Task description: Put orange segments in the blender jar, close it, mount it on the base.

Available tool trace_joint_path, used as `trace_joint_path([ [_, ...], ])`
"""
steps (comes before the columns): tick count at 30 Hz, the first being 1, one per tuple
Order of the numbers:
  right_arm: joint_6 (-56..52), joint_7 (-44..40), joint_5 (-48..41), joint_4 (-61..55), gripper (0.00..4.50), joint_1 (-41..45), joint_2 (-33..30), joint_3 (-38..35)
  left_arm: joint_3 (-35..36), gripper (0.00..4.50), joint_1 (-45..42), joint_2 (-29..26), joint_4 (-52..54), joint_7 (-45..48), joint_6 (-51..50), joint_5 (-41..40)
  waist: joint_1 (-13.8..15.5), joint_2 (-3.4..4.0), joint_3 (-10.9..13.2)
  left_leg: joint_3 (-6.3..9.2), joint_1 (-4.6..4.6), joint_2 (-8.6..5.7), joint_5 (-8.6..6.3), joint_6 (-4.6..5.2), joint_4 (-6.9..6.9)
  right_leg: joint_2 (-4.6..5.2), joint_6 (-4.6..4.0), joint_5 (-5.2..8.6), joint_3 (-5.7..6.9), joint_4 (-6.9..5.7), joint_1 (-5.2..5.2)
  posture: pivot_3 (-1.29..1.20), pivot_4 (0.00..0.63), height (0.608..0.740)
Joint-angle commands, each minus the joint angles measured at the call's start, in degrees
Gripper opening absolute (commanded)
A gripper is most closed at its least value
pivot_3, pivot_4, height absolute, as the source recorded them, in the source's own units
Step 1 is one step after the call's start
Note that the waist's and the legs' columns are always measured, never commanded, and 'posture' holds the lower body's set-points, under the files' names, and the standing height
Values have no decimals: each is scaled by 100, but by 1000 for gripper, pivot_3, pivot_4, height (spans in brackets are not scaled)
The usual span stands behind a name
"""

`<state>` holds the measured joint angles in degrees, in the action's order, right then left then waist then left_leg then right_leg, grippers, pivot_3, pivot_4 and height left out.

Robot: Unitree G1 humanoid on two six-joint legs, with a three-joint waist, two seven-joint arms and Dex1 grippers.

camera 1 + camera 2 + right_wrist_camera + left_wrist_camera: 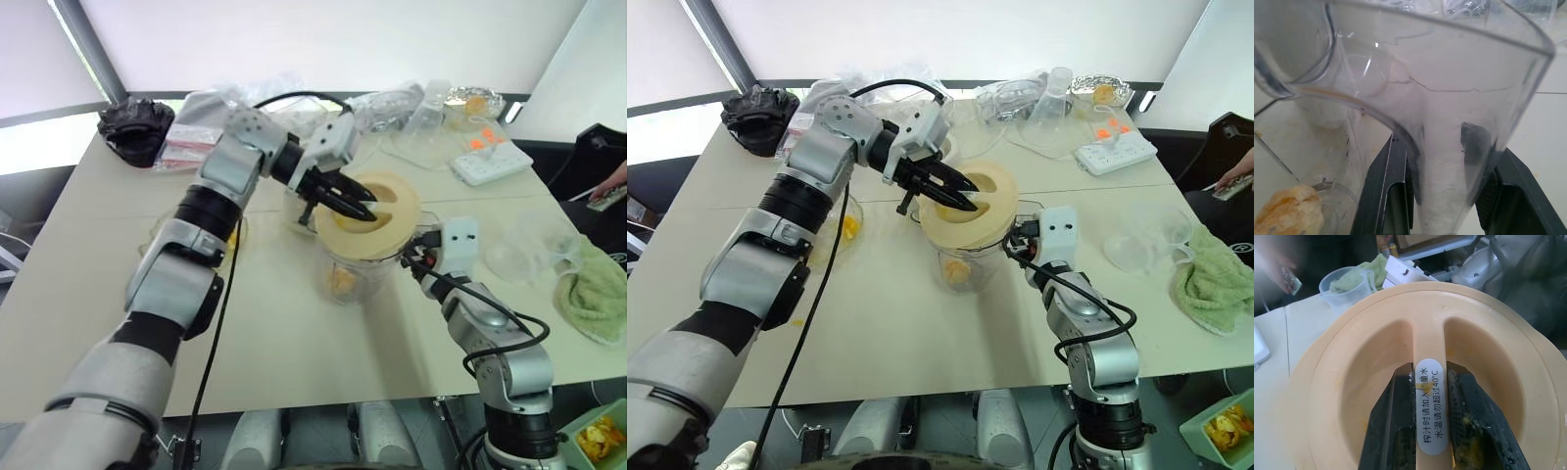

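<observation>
I need to release the cream round lid, now tilted over the jar's mouth, flat on the rim of the clear blender jar [369, 227] with my left gripper.
The clear blender jar [358, 277] stands mid-table with an orange segment [343, 280] at its bottom, also seen through the wall [1288, 210]. My right gripper [416, 262] is shut on the jar's handle [1449, 161], one black finger [1386, 181] on each side. My left gripper [364, 209] is shut on the central ridge [1431, 401] of a cream round lid [390, 230]. It holds the lid tilted over the jar's mouth. Whether lid and rim touch I cannot tell. The base is hidden.
A white power strip [490, 163] and plastic bags lie at the back right. A green cloth [593, 286] and a clear cup [519, 251] sit to the right. A shallow dish with orange pieces [238, 231] is on the left. A person's hand [612, 186] shows at the right edge.
</observation>
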<state>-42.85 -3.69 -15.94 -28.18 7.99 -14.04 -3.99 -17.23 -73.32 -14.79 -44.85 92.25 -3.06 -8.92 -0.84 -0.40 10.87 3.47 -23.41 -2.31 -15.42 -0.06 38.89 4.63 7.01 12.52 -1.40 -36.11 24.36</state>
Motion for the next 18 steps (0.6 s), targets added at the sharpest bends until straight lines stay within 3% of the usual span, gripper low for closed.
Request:
trace_joint_path([
  [1, 103, -41, -70, -402, 951, 89, 76, -56, -220, 292, 84, 204, -411, -17, 140, 347, 3, -2, -1, 0, 2, 0, 0, 0, 0, 0, 0, 0, 1, 0, -3, 0, 150, 740],
  [11, 382, -135, -410, -746, 951, -87, 417, -403, -852, 292, 310, 212, -630, 25, 347, 524, 19, -2, -10, 3, 10, 0, 0, 0, 4, 2, 0, 1, 2, 3, -21, 0, 150, 740],
  [18, 586, -336, -696, -985, 951, -242, 729, -489, -861, 292, 333, 202, -559, 25, 201, 488, 5, -2, -11, 5, 12, 1, 0, 1, 3, 0, 0, 1, 2, 3, -21, 0, 150, 740],
])
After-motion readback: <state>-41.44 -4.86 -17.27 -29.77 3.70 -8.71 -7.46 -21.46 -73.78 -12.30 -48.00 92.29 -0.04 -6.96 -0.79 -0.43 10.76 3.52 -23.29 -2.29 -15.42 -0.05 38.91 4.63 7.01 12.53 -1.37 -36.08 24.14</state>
